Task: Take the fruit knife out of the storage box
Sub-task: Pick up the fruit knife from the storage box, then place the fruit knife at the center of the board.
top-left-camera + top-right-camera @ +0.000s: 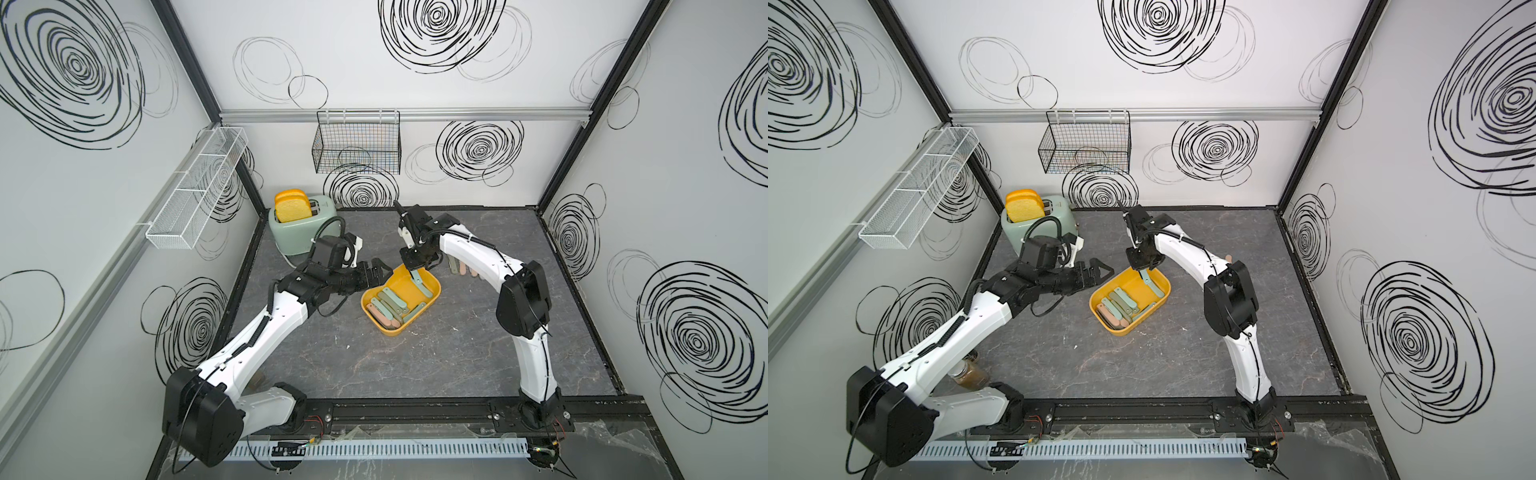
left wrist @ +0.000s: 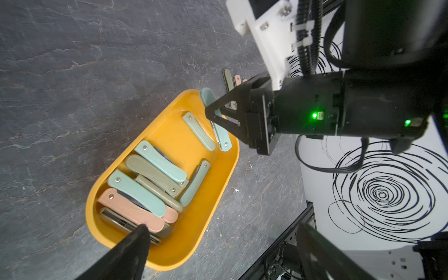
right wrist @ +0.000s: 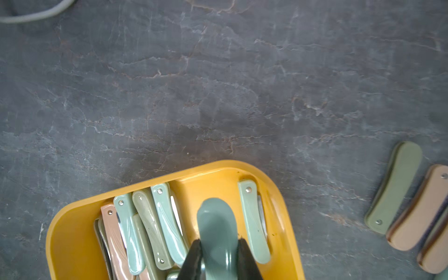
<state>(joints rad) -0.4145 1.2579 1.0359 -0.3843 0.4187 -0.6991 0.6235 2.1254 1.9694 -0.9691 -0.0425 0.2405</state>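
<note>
I need to use my right gripper to release the mint-green fruit knife on the table [image 1: 442,262] [image 3: 364,171] beside the olive knife, toward the storage box.
The mustard-yellow storage box [image 1: 405,283] [image 1: 1130,287] [image 2: 169,135] [image 3: 72,242] sits mid-table with several folded fruit knives [image 1: 390,307] [image 2: 145,184] [image 3: 150,223] in teal, olive and pink. My right gripper [image 1: 413,272] [image 1: 1144,272] [image 2: 208,114] [image 3: 218,244] is shut on one teal fruit knife [image 1: 419,281] [image 2: 224,138] [image 3: 217,218]. That knife hangs tilted over the box's far end. My left gripper [image 1: 380,270] [image 1: 1100,268] [image 2: 224,226] hovers wide open and empty by the box's far left side.
Several folded knives [image 1: 461,266] [image 3: 397,186] lie on the table right of the box. A mint toaster [image 1: 299,224] with yellow bread stands at the back left. A black wire basket [image 1: 357,141] and a white mesh basket [image 1: 195,187] hang on the walls. A jar [image 1: 969,372] lies under the left arm.
</note>
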